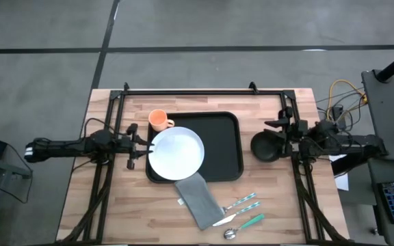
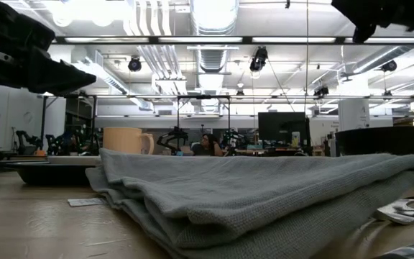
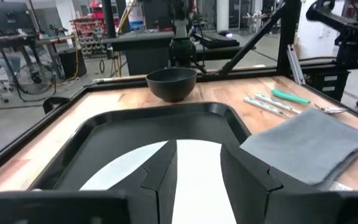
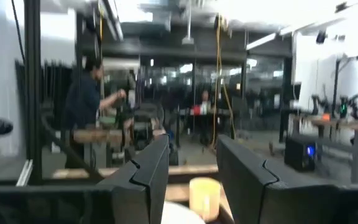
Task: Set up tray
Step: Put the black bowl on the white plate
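Observation:
The black bowl's near-side rim (image 1: 269, 160), on the side toward the cutlery, will be gripped by my right gripper.
The black tray (image 1: 221, 143) lies in the middle of the table. A round white plate (image 1: 176, 152) lies in its left half. My left gripper (image 1: 142, 144) stands open at the plate's left edge, pointing across the tray; in its wrist view the plate (image 3: 194, 171) shows between the fingers. My right gripper (image 1: 273, 130) is open beyond the tray's right side, raised over a black bowl (image 1: 265, 147), touching nothing. An orange cup (image 1: 159, 121) stands in the tray's far left corner.
A folded grey napkin (image 1: 198, 200) lies on the table in front of the tray. Cutlery (image 1: 241, 212) with teal handles lies to its right near the front edge. Black frame rails (image 1: 204, 90) run along the far edge and both sides of the table.

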